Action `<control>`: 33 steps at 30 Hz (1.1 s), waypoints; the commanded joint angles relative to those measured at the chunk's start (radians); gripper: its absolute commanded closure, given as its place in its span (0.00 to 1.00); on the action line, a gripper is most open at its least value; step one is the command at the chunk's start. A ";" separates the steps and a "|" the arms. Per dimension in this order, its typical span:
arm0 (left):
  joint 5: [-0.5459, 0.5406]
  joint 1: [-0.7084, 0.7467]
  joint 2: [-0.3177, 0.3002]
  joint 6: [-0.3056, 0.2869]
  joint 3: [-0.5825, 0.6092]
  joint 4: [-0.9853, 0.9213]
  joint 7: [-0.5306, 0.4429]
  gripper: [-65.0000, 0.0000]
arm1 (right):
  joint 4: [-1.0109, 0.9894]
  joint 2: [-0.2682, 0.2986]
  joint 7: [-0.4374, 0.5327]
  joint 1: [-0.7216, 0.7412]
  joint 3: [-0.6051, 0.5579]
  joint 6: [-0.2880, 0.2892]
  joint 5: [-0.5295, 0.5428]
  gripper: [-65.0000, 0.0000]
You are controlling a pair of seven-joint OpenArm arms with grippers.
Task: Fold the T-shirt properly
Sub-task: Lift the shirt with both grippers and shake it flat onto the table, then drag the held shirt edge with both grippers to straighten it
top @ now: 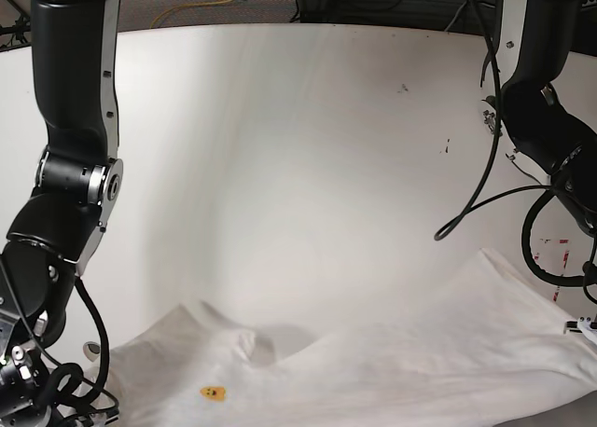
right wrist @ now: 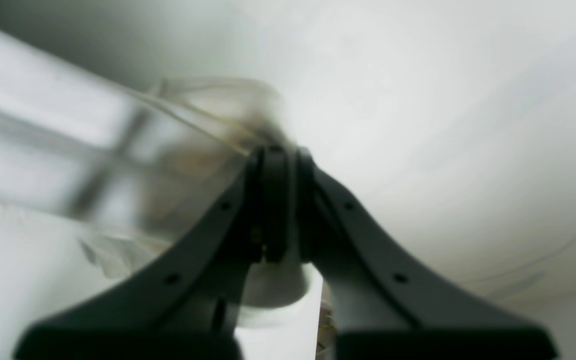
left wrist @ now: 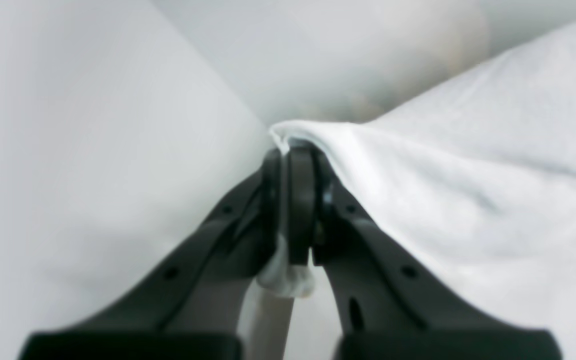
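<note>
Next, my left gripper lets go of the T-shirt's folded edge on the white table (top: 510, 172) just short of the red marks.
The white T-shirt (top: 392, 362) is held up in the air, stretched over the table's front edge in the base view, with its small yellow patch (top: 214, 392) at the lower left. My left gripper (left wrist: 295, 150) is shut on a folded edge of the T-shirt (left wrist: 468, 175), which spreads away to the right. My right gripper (right wrist: 278, 150) is shut, with blurred thin white T-shirt fabric (right wrist: 118, 165) stretching from its tips to the left and a bit of cloth between the fingers. Both grippers are out of the base view. The print and the neck label are hidden.
The white table (top: 308, 166) curves away behind the shirt. The arm carrying the left wrist camera (top: 70, 166) stands at the right with a hanging black cable (top: 485, 185), the other arm (top: 541, 119) at the left. More cables lie beyond the far edge.
</note>
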 commanded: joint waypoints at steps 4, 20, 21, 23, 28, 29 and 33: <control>0.016 0.117 -0.013 0.006 0.027 0.035 -0.010 1.00 | 0.209 0.002 -0.043 -0.196 0.102 -0.009 -0.026 1.00; -0.139 0.724 -0.015 0.006 -0.037 0.102 -0.015 1.00 | 0.393 -0.136 -0.043 -0.908 0.341 -0.009 -0.026 1.00; -0.139 0.760 -0.015 0.006 -0.037 0.102 -0.023 1.00 | 0.393 -0.138 -0.043 -0.937 0.355 -0.009 -0.026 1.00; -0.139 0.827 -0.013 0.006 -0.037 0.102 -0.063 1.00 | 0.393 -0.138 -0.043 -0.989 0.376 -0.009 -0.026 1.00; -0.138 0.951 -0.010 0.006 -0.039 0.101 -0.165 1.00 | 0.396 -0.139 -0.043 -1.104 0.405 -0.009 -0.026 1.00; -0.138 0.958 -0.008 0.006 -0.039 0.101 -0.165 1.00 | 0.396 -0.139 -0.043 -1.124 0.405 -0.009 -0.026 1.00; -0.138 0.970 -0.008 0.006 -0.039 0.101 -0.165 1.00 | 0.396 -0.138 -0.045 -1.207 0.445 -0.009 0.067 1.00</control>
